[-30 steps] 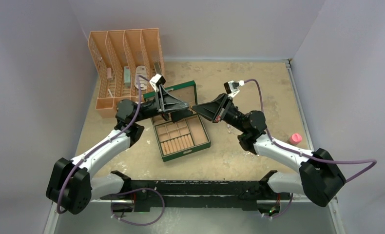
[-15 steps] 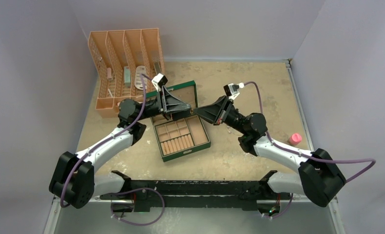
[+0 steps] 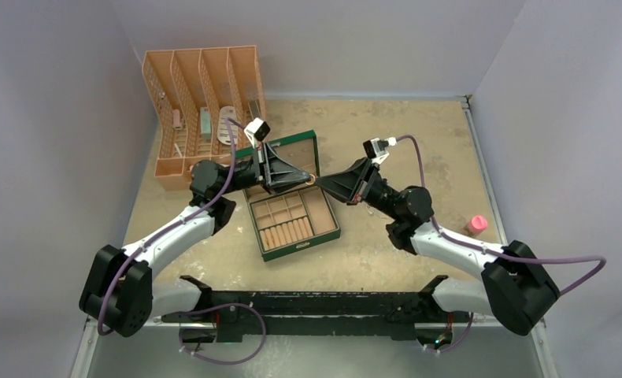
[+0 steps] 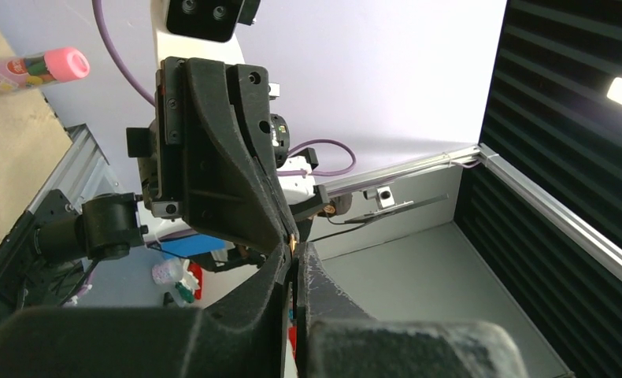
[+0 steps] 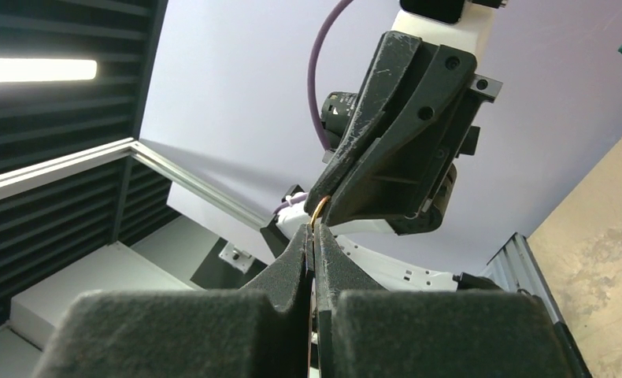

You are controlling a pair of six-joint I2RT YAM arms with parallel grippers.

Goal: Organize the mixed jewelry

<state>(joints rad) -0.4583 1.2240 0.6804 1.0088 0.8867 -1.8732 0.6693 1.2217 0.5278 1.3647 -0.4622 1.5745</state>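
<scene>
The gold ring sits at a slant between my grippers, so my right gripper should open and take hold of the ring's near edge (image 5: 314, 220) again in line while my left gripper keeps it still.
Over the open green box (image 3: 327, 230), my two grippers meet tip to tip. A small gold ring (image 3: 313, 178) of the mixed jewelry sits between them. My right gripper (image 5: 313, 232) is shut on the ring (image 5: 319, 210), which sticks out past its tips. My left gripper (image 4: 294, 250) is shut on the same ring, seen as a gold glint (image 4: 292, 244) at its tips. In the top view the left gripper (image 3: 307, 177) comes from the left and the right gripper (image 3: 321, 179) from the right. Other jewelry is too small to make out.
The green box has compartments and a raised lid (image 3: 292, 146) behind the grippers. An orange slotted rack (image 3: 201, 102) stands at the back left. A pink-capped bottle (image 3: 476, 224) stands upright at the right, near the table edge.
The left gripper has closed on the ring. The right gripper has shifted slightly right and stayed shut.
</scene>
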